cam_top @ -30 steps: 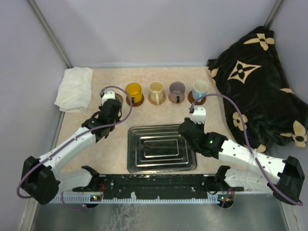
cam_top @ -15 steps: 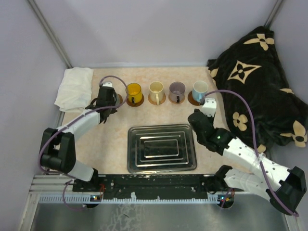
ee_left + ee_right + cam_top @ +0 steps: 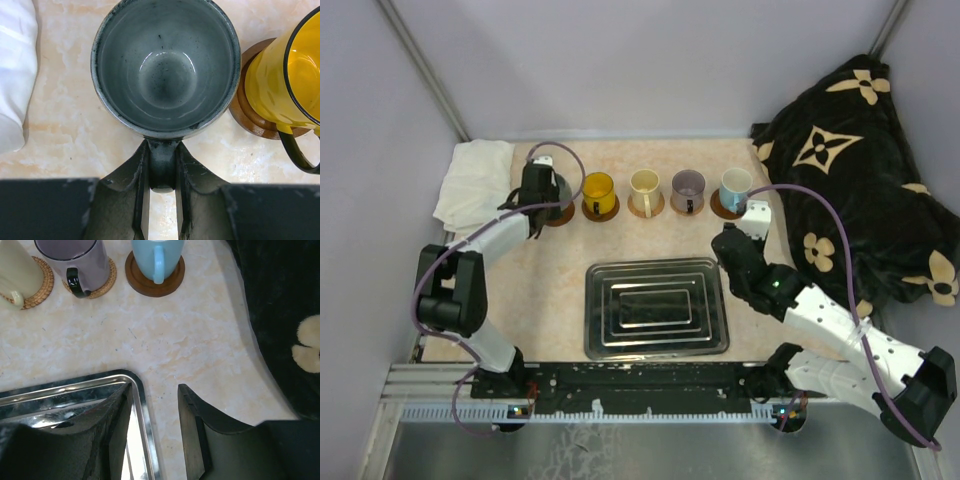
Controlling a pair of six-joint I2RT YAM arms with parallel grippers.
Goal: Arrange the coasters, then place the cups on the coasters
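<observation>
The robot's left gripper needs to release the grey cup on the brown coaster (image 3: 559, 209) (image 3: 168, 87) between the white cloth and the yellow cup.
My left gripper (image 3: 162, 172) is shut on the handle of the grey cup (image 3: 165, 65), which hangs upright at the left end of the row. In the top view the gripper (image 3: 538, 190) covers that cup, and a brown coaster (image 3: 560, 214) shows just beneath it; I cannot tell whether they touch. To its right the yellow cup (image 3: 598, 190), cream cup (image 3: 645, 184), purple cup (image 3: 687, 184) and light blue cup (image 3: 735, 182) each stand on a coaster. My right gripper (image 3: 154, 405) is open and empty over the tray's far right corner.
A ridged metal tray (image 3: 655, 345) lies in the middle near the arm bases. A white cloth (image 3: 475, 183) lies at the back left, close to the grey cup. A black flower-patterned blanket (image 3: 860, 180) fills the right side.
My left arm has stretched back and left, carrying the grey cup to the spot left of the yellow cup. My right arm shifted a little right and back, then stayed.
</observation>
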